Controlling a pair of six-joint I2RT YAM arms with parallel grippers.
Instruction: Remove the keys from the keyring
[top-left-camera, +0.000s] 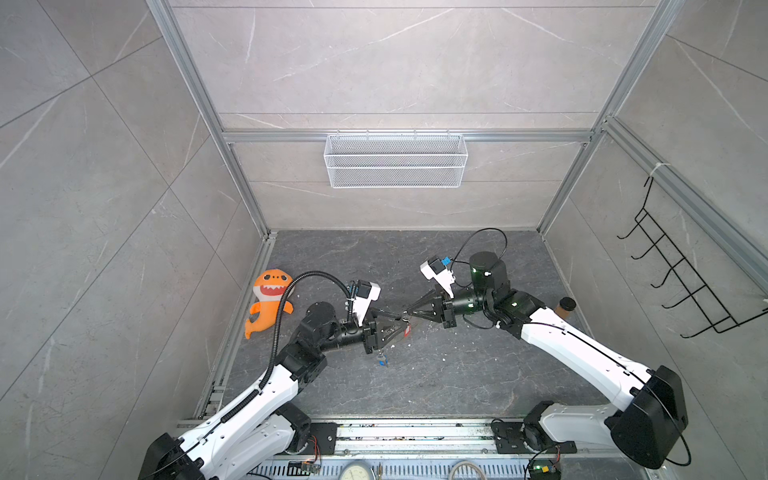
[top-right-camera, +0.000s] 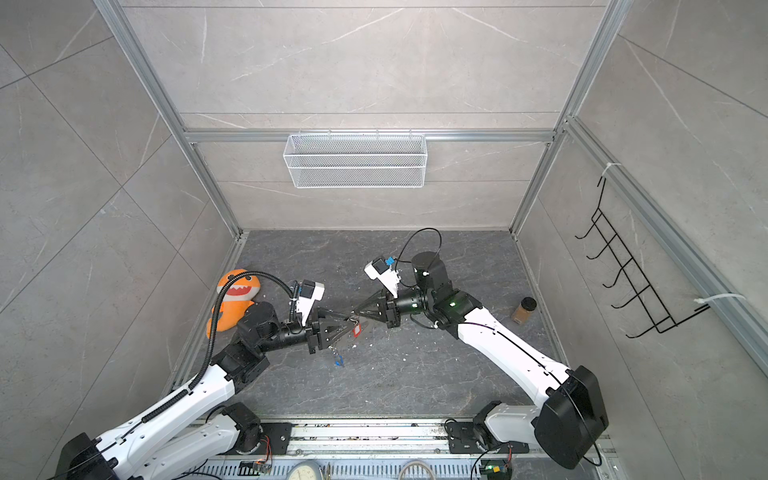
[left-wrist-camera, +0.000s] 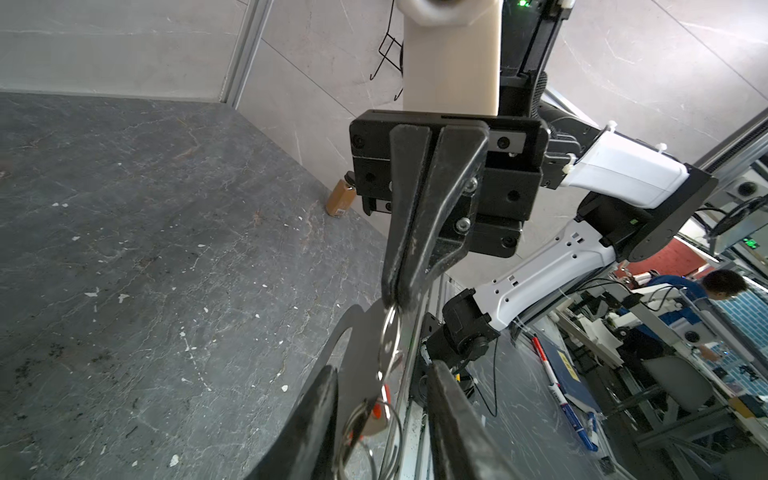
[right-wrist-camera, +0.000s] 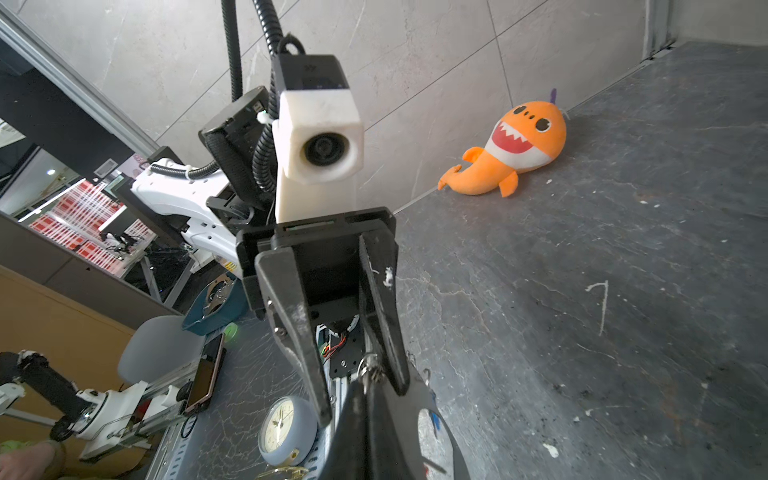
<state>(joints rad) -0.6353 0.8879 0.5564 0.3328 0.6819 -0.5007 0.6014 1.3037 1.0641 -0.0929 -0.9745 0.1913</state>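
Observation:
My left fingers straddle the hanging rings, so they should close next and take the top ring (left-wrist-camera: 389, 340) just below my right gripper's fingers.
My right gripper (top-left-camera: 406, 312) is shut on the top ring of the keyring (left-wrist-camera: 390, 332) and holds it above the dark floor. The silvery rings hang down beside the flat grey strap (left-wrist-camera: 357, 353). The key with the red tag (top-left-camera: 407, 329) dangles at the lower rings (left-wrist-camera: 380, 409). My left gripper (left-wrist-camera: 382, 415) faces the right one, its fingers (left-wrist-camera: 316, 419) open on either side of the rings and strap; one finger touches the strap. The key with the blue tag (top-left-camera: 383, 360) hangs in the air below the left gripper, still on the keyring.
An orange shark plush (top-left-camera: 269, 299) lies by the left wall. A brown bottle (top-left-camera: 565, 309) stands near the right wall. A white wire basket (top-left-camera: 395, 160) hangs on the back wall and a black hook rack (top-left-camera: 681, 266) on the right wall. White crumbs dot the floor.

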